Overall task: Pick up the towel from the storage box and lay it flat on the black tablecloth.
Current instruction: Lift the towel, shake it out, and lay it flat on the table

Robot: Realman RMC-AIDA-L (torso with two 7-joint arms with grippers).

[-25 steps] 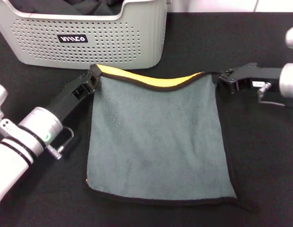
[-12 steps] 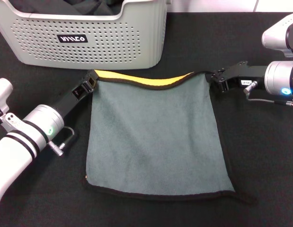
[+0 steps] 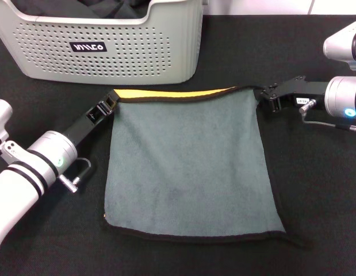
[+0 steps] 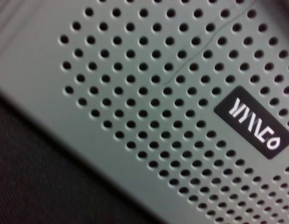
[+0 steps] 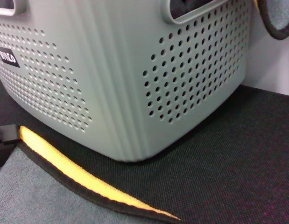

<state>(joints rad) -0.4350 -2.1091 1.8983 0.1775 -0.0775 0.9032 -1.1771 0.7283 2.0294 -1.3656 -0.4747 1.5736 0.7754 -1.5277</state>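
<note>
Next, my right gripper lets go of the towel's far corner on the black tablecloth [image 3: 259,84] next to the front end of the storage box. The towel now lies on the black tablecloth.
The towel [image 3: 189,167] lies grey-green side up on the black tablecloth [image 3: 316,190], in front of the storage box [image 3: 137,57]. Its far edge is turned over in a thin orange-yellow strip [image 3: 172,92], which also shows in the right wrist view [image 5: 74,175]. My left gripper [image 3: 110,102] is shut on the far left corner, low over the cloth. My right gripper [image 3: 261,95] is shut on the far right corner. The left wrist view shows the box wall [image 4: 149,93] with its black label [image 4: 254,128].
A dark cloth bundle [image 3: 108,7] lies inside the box. The box stands close behind the towel's far edge, as the right wrist view [image 5: 111,84] shows. Black tablecloth [image 5: 228,163] stretches to the right of the box and around the towel.
Both grippers have lowered the towel's far edge and drawn it straighter. The sagging yellow fold has flattened into a thin strip. The right gripper has shifted slightly left.
</note>
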